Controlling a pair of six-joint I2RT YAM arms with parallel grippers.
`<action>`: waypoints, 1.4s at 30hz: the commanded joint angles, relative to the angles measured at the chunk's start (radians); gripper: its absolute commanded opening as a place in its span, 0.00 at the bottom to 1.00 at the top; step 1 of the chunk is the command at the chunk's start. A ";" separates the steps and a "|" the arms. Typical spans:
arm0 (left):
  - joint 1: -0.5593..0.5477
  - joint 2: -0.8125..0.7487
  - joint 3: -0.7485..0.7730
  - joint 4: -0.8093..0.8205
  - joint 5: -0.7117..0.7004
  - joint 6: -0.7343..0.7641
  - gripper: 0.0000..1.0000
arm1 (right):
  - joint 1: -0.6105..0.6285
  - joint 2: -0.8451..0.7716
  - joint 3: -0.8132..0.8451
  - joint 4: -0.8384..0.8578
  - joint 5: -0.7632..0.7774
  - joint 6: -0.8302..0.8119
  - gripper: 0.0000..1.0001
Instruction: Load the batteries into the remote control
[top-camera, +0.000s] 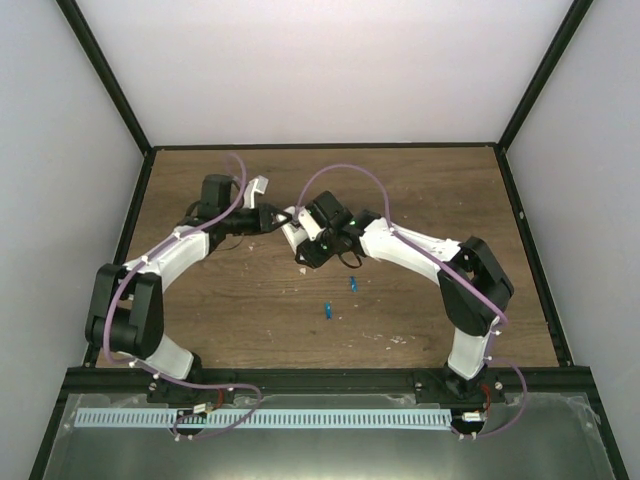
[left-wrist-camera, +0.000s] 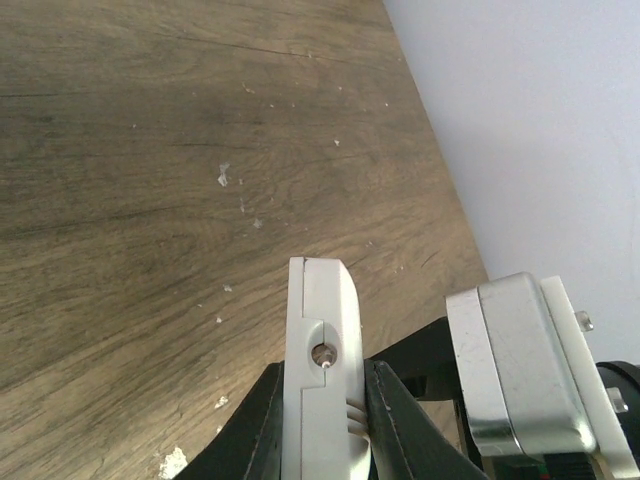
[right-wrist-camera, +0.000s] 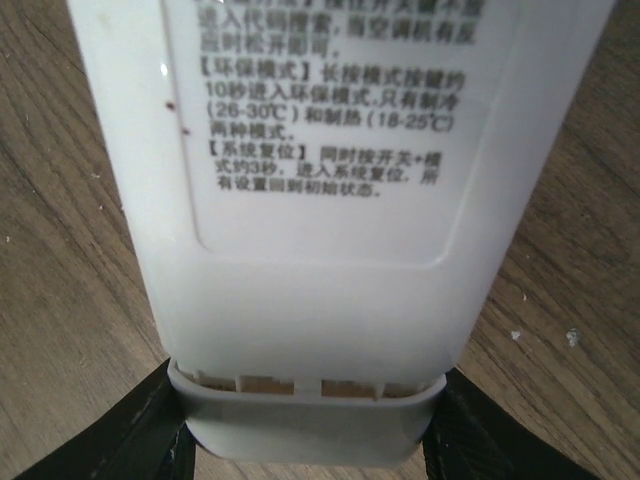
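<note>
Only a thin slotted gap parts the grey end piece from the remote control, so next my right gripper opens, regrips the grey end piece's sides (right-wrist-camera: 308, 430) and pulls it off.
The white remote control (top-camera: 292, 232) hangs above the middle of the table, held between both arms. My left gripper (top-camera: 272, 216) is shut on it. In the left wrist view the remote control (left-wrist-camera: 320, 310) stands edge-on between the black fingers (left-wrist-camera: 250, 430). My right gripper (right-wrist-camera: 310, 425) clamps the remote's other end across its width. There the remote control (right-wrist-camera: 310, 150) shows its back with a printed label, and a thin slotted gap opens above its grey end piece (right-wrist-camera: 310, 430). Two blue batteries (top-camera: 353, 284) (top-camera: 328, 312) lie on the table below the right gripper (top-camera: 305, 245).
The wooden table (top-camera: 400, 190) is walled by pale panels with black frame posts (top-camera: 110, 80). White crumbs (top-camera: 395, 340) lie near the front right. A silver and white block (left-wrist-camera: 510, 370) sits close to the right of the left fingers.
</note>
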 joint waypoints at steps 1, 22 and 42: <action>0.046 0.004 0.074 0.084 -0.047 0.002 0.00 | 0.012 0.020 -0.046 -0.143 0.003 -0.029 0.44; 0.083 0.029 0.101 0.101 -0.049 -0.011 0.00 | 0.012 0.017 -0.096 -0.156 0.013 -0.033 0.58; 0.081 -0.005 0.019 0.133 0.041 -0.037 0.00 | -0.009 -0.055 0.057 -0.029 0.062 -0.033 0.92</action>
